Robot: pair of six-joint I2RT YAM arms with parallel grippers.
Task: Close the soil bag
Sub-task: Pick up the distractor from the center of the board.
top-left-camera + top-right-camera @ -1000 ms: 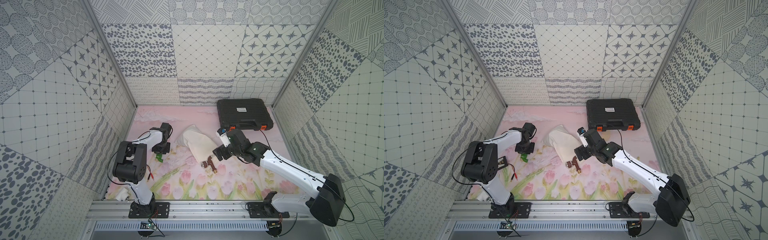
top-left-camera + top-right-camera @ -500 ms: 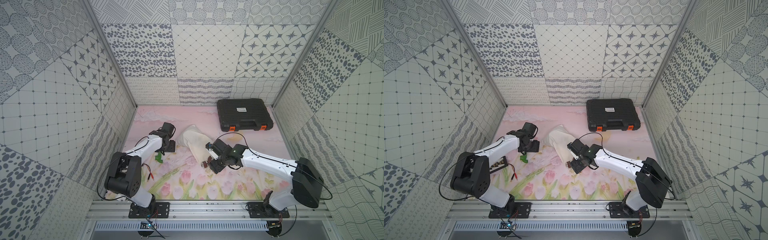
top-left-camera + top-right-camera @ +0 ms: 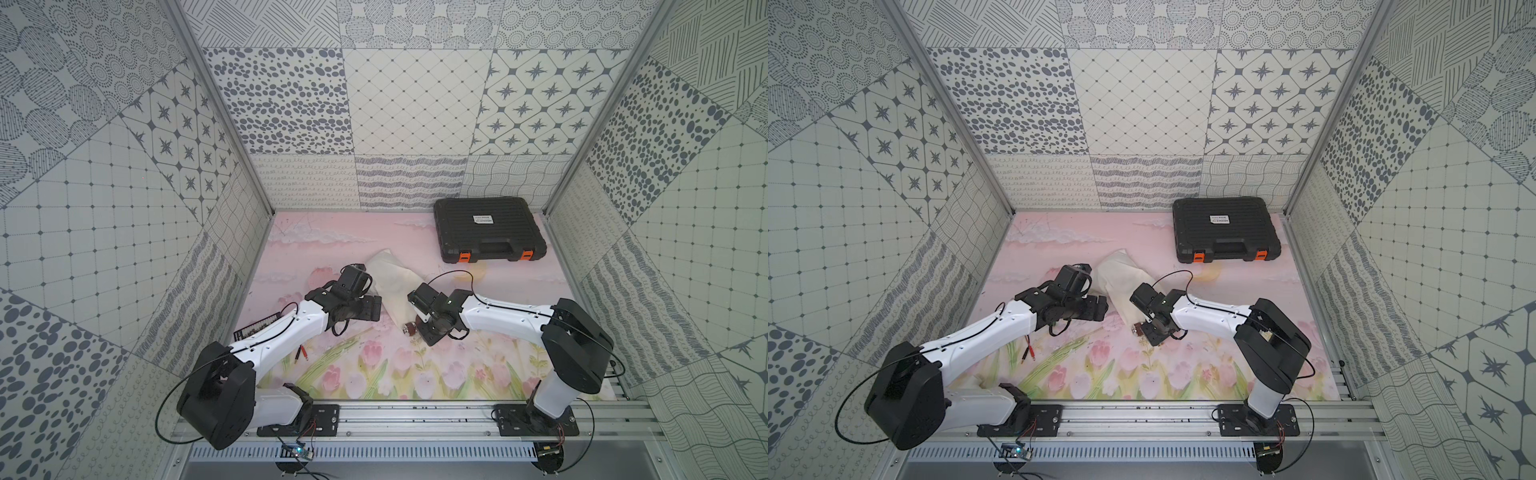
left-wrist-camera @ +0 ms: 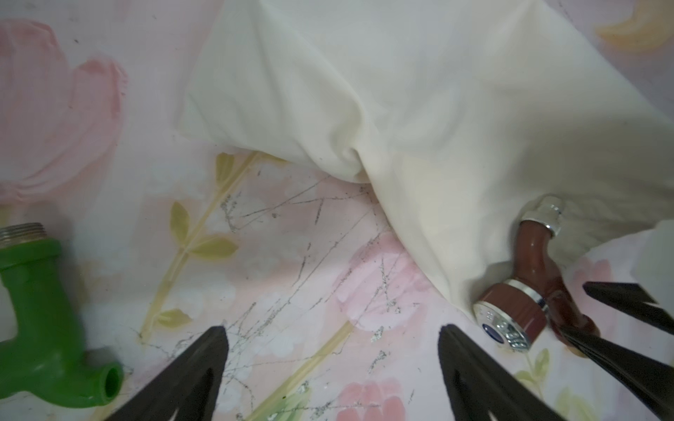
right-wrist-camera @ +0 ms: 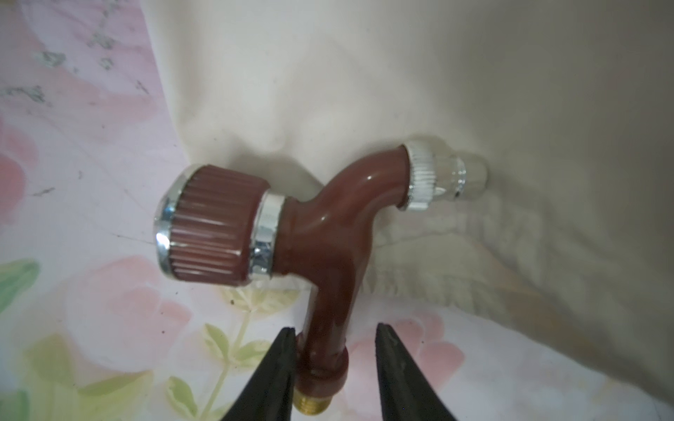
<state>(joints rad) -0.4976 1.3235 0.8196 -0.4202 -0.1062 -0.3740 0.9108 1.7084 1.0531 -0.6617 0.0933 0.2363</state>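
Note:
The robot's left gripper needs to next move to the soil bag's near corner (image 3: 403,328) (image 4: 479,298), next to the brown tap, and pinch the cloth hem there.
The soil bag (image 3: 390,282) (image 3: 1121,282) is a cream-white cloth sack lying slack on the flowered mat, seen close in both wrist views (image 4: 401,91) (image 5: 456,91). A brown tap (image 5: 321,237) (image 4: 525,291) (image 3: 409,329) lies at its near edge, its silver end on the bag's gathered hem. My right gripper (image 5: 333,328) (image 3: 424,328) straddles the tap's stem; one finger touches its collar and the other stands a little off. My left gripper (image 4: 332,331) (image 3: 370,309) hovers open over bare mat just left of the bag, holding nothing.
A green tap fitting (image 4: 40,310) lies on the mat left of my left gripper. A black ribbed case (image 3: 488,232) (image 3: 1225,230) with orange latches sits at the back right. Red-tipped probes (image 3: 301,353) lie by the left arm.
My left gripper has opened wide and shifted toward the bag. My right arm swung in and down to the brown tap, and its jaws narrowed around the stem.

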